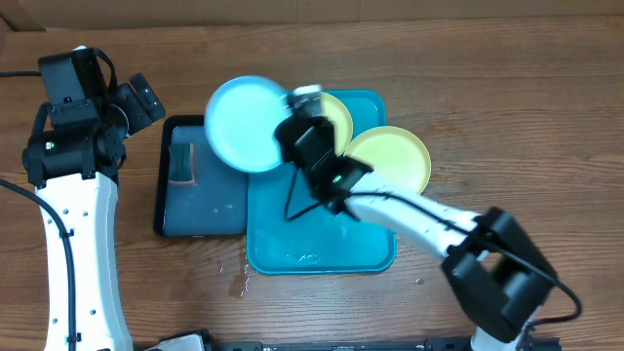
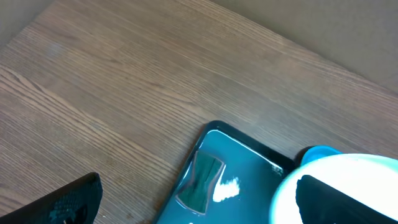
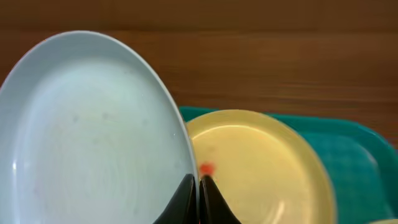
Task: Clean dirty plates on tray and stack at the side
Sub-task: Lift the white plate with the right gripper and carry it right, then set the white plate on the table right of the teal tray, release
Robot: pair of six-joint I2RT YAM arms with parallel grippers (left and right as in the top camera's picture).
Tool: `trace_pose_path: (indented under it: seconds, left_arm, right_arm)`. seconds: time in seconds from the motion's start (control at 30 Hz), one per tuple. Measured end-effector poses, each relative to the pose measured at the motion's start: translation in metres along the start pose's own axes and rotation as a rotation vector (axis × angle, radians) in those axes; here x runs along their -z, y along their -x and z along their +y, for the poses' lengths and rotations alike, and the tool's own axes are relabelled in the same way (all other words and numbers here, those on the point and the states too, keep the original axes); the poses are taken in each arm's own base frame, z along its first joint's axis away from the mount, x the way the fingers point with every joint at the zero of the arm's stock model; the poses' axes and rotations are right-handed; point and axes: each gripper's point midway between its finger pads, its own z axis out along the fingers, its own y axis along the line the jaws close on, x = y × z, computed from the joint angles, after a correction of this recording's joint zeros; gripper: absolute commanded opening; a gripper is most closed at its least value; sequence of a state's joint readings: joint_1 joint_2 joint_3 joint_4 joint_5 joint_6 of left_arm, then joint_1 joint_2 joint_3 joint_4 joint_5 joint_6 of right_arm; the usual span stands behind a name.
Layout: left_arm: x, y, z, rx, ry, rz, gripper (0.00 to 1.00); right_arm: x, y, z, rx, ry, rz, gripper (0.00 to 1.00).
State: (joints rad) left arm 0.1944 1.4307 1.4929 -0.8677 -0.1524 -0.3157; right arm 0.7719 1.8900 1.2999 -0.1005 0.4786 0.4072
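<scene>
The light blue plate, now lifted over the teal tray's edge, will be let go by my right gripper on the bare table [image 1: 444, 114] just behind the overhanging yellow-green plate.
My right gripper [image 1: 290, 132] [image 3: 199, 190] is shut on the rim of the light blue plate [image 1: 244, 122] [image 3: 93, 130] and holds it lifted over the left edge of the teal tray [image 1: 322, 249], partly above the dark tray. One pale yellow-green plate [image 3: 261, 168] with a red-orange smear lies in the teal tray behind my gripper [image 1: 336, 112]. A second yellow-green plate [image 1: 395, 156] rests at the tray's right rim. My left gripper [image 2: 186, 205] is open and empty above the dark tray's far left corner; the blue plate shows at its right [image 2: 348, 180].
The smaller dark navy tray [image 1: 200, 210] [image 2: 249, 168] lies left of the teal tray, with a green sponge [image 1: 182, 163] [image 2: 200, 182] in it. Water drops lie on the wooden table near the teal tray's front left corner [image 1: 239, 278].
</scene>
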Motion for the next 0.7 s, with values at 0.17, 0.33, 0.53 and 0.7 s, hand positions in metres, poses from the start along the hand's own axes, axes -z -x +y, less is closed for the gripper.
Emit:
trace_pose_path:
  seconds: [0.17,0.33,0.53,0.7]
  left_arm:
    - [0.0,0.0,0.0,0.0,0.0,0.0,1.0]
    - [0.0,0.0,0.0,0.0,0.0,0.0,1.0]
    - [0.0,0.0,0.0,0.0,0.0,0.0,1.0]
    - [0.0,0.0,0.0,0.0,0.0,0.0,1.0]
  right_arm:
    - [0.003,0.014,-0.068,-0.156,-0.11,0.073,0.04]
    - [0.004,0.024,-0.127,-0.298,-0.166,0.128,0.04]
    - [0.004,0.02,-0.203,-0.432,-0.258,0.204,0.04]
    - [0.014,0.005,-0.265,-0.523,-0.369,0.277,0.04]
